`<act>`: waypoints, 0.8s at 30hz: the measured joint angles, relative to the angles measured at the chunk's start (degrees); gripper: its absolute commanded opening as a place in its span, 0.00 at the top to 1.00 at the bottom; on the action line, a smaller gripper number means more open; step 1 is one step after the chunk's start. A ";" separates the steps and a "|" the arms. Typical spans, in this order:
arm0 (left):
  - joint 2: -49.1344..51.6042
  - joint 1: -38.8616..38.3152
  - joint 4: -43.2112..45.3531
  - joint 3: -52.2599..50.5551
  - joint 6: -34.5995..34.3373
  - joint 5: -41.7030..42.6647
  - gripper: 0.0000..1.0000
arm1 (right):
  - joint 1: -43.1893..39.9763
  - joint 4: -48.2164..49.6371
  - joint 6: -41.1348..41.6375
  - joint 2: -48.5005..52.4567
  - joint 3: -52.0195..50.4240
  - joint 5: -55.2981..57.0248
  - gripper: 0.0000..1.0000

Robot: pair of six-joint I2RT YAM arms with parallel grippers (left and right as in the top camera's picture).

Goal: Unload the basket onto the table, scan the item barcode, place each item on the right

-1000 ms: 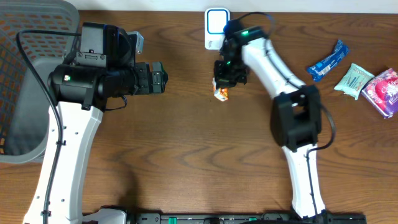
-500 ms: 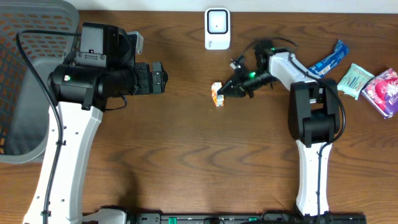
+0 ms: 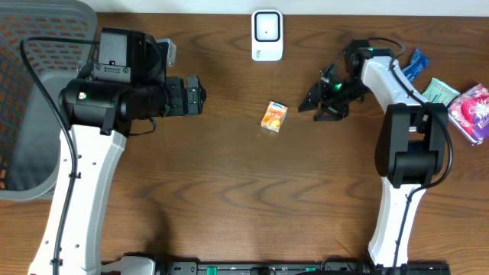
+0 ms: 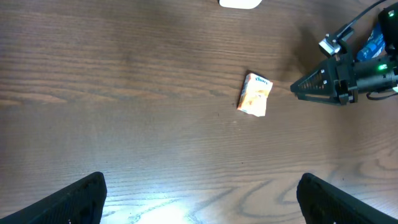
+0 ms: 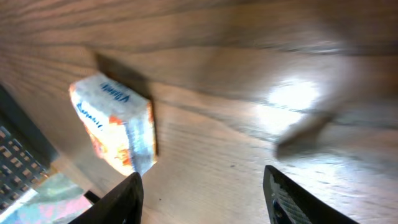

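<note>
The packet's edge (image 3: 282, 117) (image 5: 128, 152) that faces the three snack packs is the next place that I should move my right gripper to, and I should close it there.
The item, a small orange and white packet (image 3: 274, 116), lies flat on the wooden table below the white scanner (image 3: 267, 34). My right gripper (image 3: 312, 111) is just to the right of the packet, pointing at it, open and holding nothing. In the right wrist view the packet (image 5: 115, 124) lies beyond the left finger, and bare wood fills the gap of the right gripper (image 5: 202, 199). My left gripper (image 3: 200, 95) hovers well to the left, wide open and empty. The left wrist view shows the packet (image 4: 255, 94) far ahead of the left gripper (image 4: 202, 199).
A grey basket (image 3: 30, 99) takes up the left edge of the table. Three snack packs sit at the far right: a blue one (image 3: 412, 65), a pale green one (image 3: 437, 93) and a pink one (image 3: 474, 111).
My right gripper opened and let the packet go, then drew off to the right. The packet now lies on the table. The left arm has not moved.
</note>
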 measured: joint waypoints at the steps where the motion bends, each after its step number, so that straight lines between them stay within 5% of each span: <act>1: 0.00 0.00 0.00 0.00 0.00 0.02 0.02 | 0.81 -0.17 0.15 -0.11 0.00 0.37 0.49; 11: 0.00 0.00 -0.02 0.00 0.00 0.02 0.02 | 11.21 5.53 10.05 -0.11 -0.02 6.03 0.51; 15: 0.00 0.00 0.00 0.00 0.00 0.00 0.02 | 12.55 6.86 13.60 -0.11 -0.02 8.33 0.67; 18: 0.00 0.00 0.00 0.00 0.00 0.00 0.02 | 13.29 7.80 15.56 -0.11 -0.04 9.49 0.97; 24: 0.00 0.00 -0.02 0.00 0.00 0.02 0.02 | 13.79 10.23 15.15 -0.57 -0.07 9.18 0.99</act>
